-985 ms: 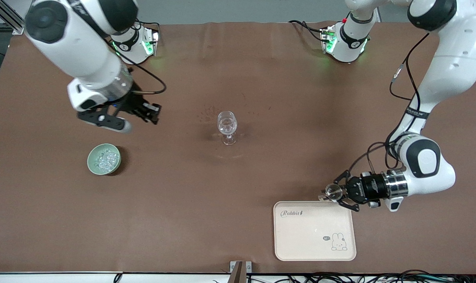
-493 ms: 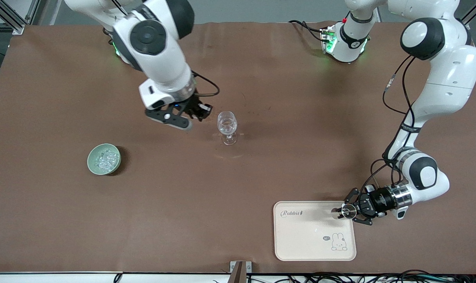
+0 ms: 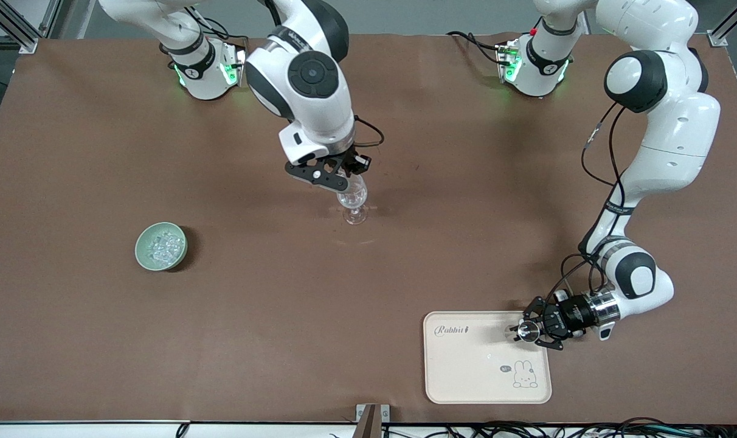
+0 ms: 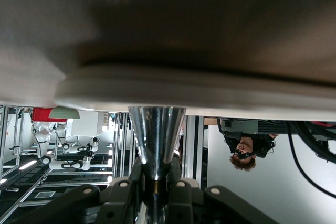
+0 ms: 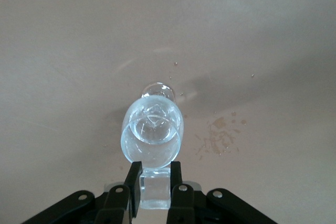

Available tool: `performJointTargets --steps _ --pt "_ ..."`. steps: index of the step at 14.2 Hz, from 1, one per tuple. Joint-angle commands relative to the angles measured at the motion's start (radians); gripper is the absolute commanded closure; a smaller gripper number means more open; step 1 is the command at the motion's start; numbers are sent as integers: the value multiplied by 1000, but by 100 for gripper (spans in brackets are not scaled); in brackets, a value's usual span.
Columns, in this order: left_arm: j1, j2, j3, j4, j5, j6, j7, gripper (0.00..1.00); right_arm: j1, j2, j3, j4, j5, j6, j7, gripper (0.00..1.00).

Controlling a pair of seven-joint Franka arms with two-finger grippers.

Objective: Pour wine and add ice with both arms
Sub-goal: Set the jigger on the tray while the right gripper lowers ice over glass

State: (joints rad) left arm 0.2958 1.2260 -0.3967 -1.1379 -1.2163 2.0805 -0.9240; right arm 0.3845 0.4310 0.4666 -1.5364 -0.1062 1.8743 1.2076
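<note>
My right gripper is holding the ice cube, now just over the glass's rim. I should let go of it with that gripper inside the bowl of the clear wine glass (image 3: 354, 196) (image 5: 153, 130).
A clear wine glass (image 3: 352, 198) (image 5: 152, 129) stands upright mid-table with something clear in its bowl. My right gripper (image 3: 339, 180) (image 5: 155, 170) hangs just over its rim, shut on one clear ice cube (image 5: 155, 192). More ice (image 3: 164, 244) is heaped in a green bowl (image 3: 142, 250) toward the right arm's end of the table. My left gripper (image 3: 528, 331) (image 4: 156, 174) lies low and sideways at the edge of the tray (image 3: 466, 377) (image 4: 220, 92), shut on the narrow part of a small shiny metal cup (image 3: 529, 330) (image 4: 156, 129).
The beige tray with a rabbit print lies close to the table's front edge, toward the left arm's end. Small wet spots (image 5: 218, 135) mark the brown tabletop beside the glass. Cables run along the front edge.
My right arm has swung from above the bowl's side of the table to over the wine glass. My left arm has come down and brought the metal cup onto the tray's edge.
</note>
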Motion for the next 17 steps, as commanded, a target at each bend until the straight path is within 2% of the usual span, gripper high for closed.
performJointTargets --steps 1,3,4,5,6,9,10,12,15,17 --pt "-12 38 10 40 -26 18 32 82 5 6 3 -18 -27 29 29 98" --pt "-12 40 12 38 -26 20 74 65 10 12 1 -18 -47 32 44 98" --pt "-12 38 13 37 -26 20 77 49 10 21 1 -16 -52 35 44 98" --pt "-12 33 15 35 -25 20 79 27 10 31 1 -14 -53 45 43 98" --pt "-11 27 16 30 -23 20 79 0 7 32 1 -14 -53 49 43 98" --pt "-12 -11 33 29 16 10 76 0 13 38 1 -16 -69 49 56 98" --pt "-20 -37 57 29 103 9 74 0 20 40 1 -16 -69 49 61 98" --pt "3 -88 58 27 304 -2 70 0 27 41 1 -16 -70 48 61 98" --pt "19 -161 62 29 527 -83 68 0 25 57 1 -13 -84 49 61 98" --pt "14 -250 55 17 740 -130 70 0 25 61 1 -10 -87 51 63 97"
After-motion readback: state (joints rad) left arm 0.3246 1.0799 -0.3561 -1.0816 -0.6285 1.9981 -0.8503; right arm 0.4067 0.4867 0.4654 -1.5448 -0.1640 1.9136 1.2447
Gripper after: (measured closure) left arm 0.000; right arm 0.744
